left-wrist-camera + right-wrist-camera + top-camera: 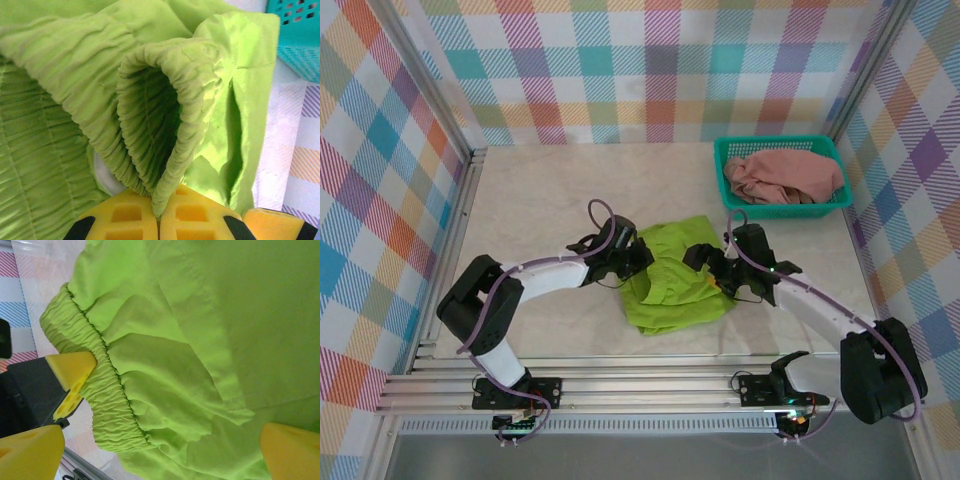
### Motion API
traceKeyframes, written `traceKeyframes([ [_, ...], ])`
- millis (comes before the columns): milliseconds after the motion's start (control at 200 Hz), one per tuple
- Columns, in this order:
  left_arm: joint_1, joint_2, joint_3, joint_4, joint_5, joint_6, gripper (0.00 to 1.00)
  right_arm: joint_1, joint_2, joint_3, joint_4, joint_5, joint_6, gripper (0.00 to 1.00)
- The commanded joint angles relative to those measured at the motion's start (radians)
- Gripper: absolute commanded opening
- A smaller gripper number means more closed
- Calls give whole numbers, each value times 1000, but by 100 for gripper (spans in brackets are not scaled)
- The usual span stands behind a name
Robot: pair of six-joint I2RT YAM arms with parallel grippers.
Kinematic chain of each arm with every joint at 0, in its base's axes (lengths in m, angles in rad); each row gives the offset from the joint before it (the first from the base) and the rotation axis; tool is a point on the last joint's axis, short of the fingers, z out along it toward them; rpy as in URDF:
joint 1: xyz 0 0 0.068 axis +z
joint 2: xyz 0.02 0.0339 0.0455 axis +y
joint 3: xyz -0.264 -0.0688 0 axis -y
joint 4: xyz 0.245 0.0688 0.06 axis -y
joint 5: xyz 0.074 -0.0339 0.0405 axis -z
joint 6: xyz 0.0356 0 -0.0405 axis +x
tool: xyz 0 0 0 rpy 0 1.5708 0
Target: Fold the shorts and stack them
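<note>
The fold of gathered waistband pinched between my left gripper's fingers, with more of the shorts beneath it, is the spot my left gripper will let go of.
The lime green shorts (675,278) lie crumpled in the middle of the table. My left gripper (638,262) is at their left edge. In the left wrist view it (160,212) is shut on a fold of the gathered waistband (185,100), yellow pads (125,215) pressed together on the cloth. My right gripper (712,268) is over the shorts' right side, open wide. In the right wrist view it (160,455) has green cloth (200,340) spread under it, one fingertip (292,450) at each lower corner. The pink shorts (785,175) lie bunched in the teal basket (775,143).
The basket stands at the back right of the table and shows at the corner of the left wrist view (300,40). Plaid walls enclose the pale tabletop (550,200) on three sides. An aluminium rail (640,385) runs along the near edge.
</note>
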Motion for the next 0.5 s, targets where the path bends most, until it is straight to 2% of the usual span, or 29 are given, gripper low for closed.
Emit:
traceKeyframes([
  [0,-18,-72,70,-80,-24,45,0,-25,-102,54,-68,37,-54,100],
  [235,-60,-68,278,-222,-29,83,0,-135,-242,116,-256,89,-146,100],
  [365,-77,-40,425,-310,-29,115,0,-193,-269,123,-295,78,-165,99],
  [495,-76,-65,501,-393,-36,146,0,-214,-269,129,-315,73,-182,100],
])
